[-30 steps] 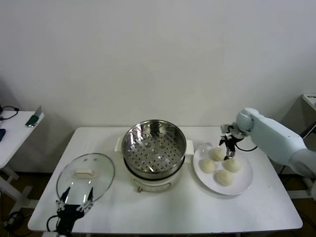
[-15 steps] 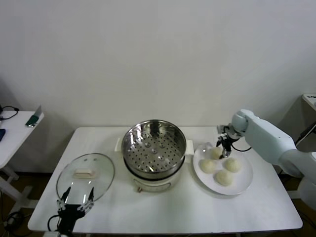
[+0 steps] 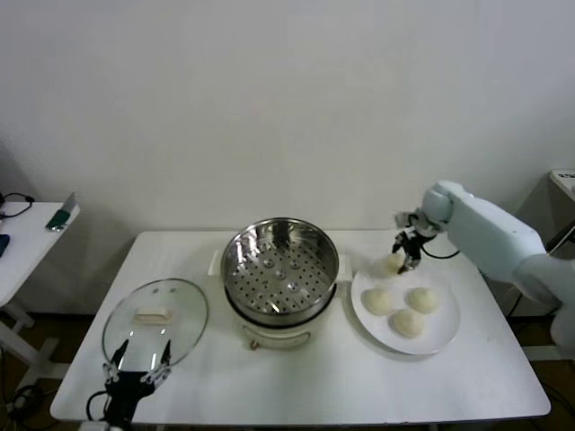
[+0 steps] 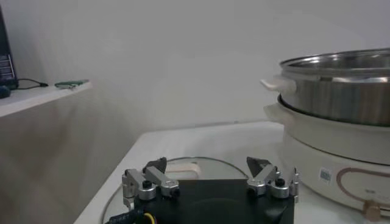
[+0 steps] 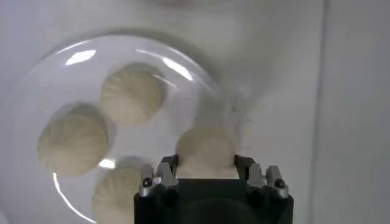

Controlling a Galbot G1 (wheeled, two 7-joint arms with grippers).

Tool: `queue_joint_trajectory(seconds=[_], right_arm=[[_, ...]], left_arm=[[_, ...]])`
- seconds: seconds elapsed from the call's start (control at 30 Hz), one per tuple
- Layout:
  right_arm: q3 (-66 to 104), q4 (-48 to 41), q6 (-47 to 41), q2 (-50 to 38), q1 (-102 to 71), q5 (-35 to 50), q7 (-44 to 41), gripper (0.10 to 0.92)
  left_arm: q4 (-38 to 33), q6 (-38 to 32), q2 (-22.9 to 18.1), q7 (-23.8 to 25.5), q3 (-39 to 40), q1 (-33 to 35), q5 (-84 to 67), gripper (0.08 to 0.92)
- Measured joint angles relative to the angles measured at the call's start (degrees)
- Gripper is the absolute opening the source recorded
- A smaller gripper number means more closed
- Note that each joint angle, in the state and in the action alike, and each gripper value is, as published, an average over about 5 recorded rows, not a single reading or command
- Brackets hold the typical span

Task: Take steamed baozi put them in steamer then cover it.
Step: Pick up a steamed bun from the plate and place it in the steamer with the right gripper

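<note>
The baozi will leave my right gripper on the far part of the steamer's perforated tray (image 3: 283, 249), toward the wall.
My right gripper (image 3: 405, 255) (image 5: 206, 163) is shut on one steamed baozi (image 3: 392, 263) (image 5: 206, 150) and holds it lifted above the far left edge of the white plate (image 3: 445, 337). Three more cream baozi (image 3: 377, 301) (image 3: 420, 299) (image 3: 407, 323) lie on that plate. The steel steamer (image 3: 280, 269) stands uncovered mid-table, its perforated tray bare. The glass cover (image 3: 154, 319) (image 4: 183, 167) lies flat on the table to the left. My left gripper (image 3: 137, 377) (image 4: 208, 164) waits open at the cover's near edge, holding nothing.
A side table (image 3: 27, 238) with small items stands off to the far left. The steamer's cream base (image 4: 341, 167) rises beside the left gripper. The white wall runs behind the table.
My right gripper has shut on a baozi and raised it off the plate, moving slightly back and toward the steamer. The left arm has not moved.
</note>
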Motion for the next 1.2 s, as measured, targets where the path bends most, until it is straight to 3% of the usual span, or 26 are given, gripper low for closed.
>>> queue_joint_trajectory(seconds=[0.3, 0.53, 1.2], right_arm=[[-6.6, 13.1, 8.7, 3.7, 15.2, 3.6, -0.3, 0.636], [-9.6, 19.4, 17.1, 9.6, 17.9, 1.5, 1.2, 0.634], [-7.3, 10.4, 33.6, 19.6, 5.2, -16.7, 7.2, 0.636]], left_arm=[[0.1, -0.1, 0.1, 0.0, 0.0, -0.2, 0.2, 0.823], [-0.2, -0.2, 0.0, -0.1, 0.0, 0.0, 0.6, 0.823], [1.1, -0.9, -0.4, -0.3, 1.2, 0.0, 2.1, 0.823]])
